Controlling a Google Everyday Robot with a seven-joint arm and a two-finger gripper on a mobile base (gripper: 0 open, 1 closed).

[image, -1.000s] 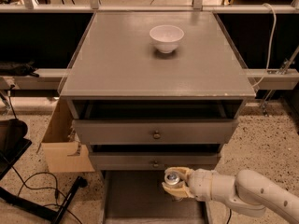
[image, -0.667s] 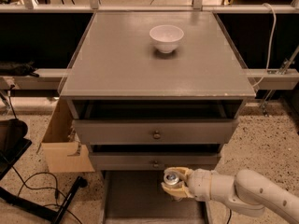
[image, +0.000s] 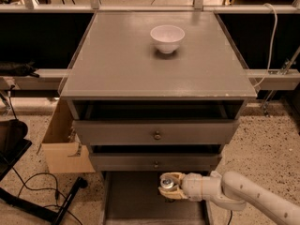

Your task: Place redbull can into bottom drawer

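I should set the redbull can, now held just above the open drawer, on the grey drawer's bottom toward the arm's side (image: 174, 198).
The redbull can (image: 167, 183) shows only its shiny silver top, held between the cream fingers of my gripper (image: 168, 186). The gripper is shut on the can and comes in from the lower right on a white arm (image: 243, 196). It holds the can just above the open bottom drawer (image: 136, 205), a wide grey tray pulled out under the cabinet, over the tray's back right part. The can's blue and silver sides are hidden by the fingers.
A white bowl (image: 167, 38) stands on the grey cabinet top (image: 117, 64). Two knob-fronted drawers (image: 157, 134) are above the tray. A cardboard box (image: 63, 144) sits at the left, with black cables and a stand (image: 56, 200) on the floor.
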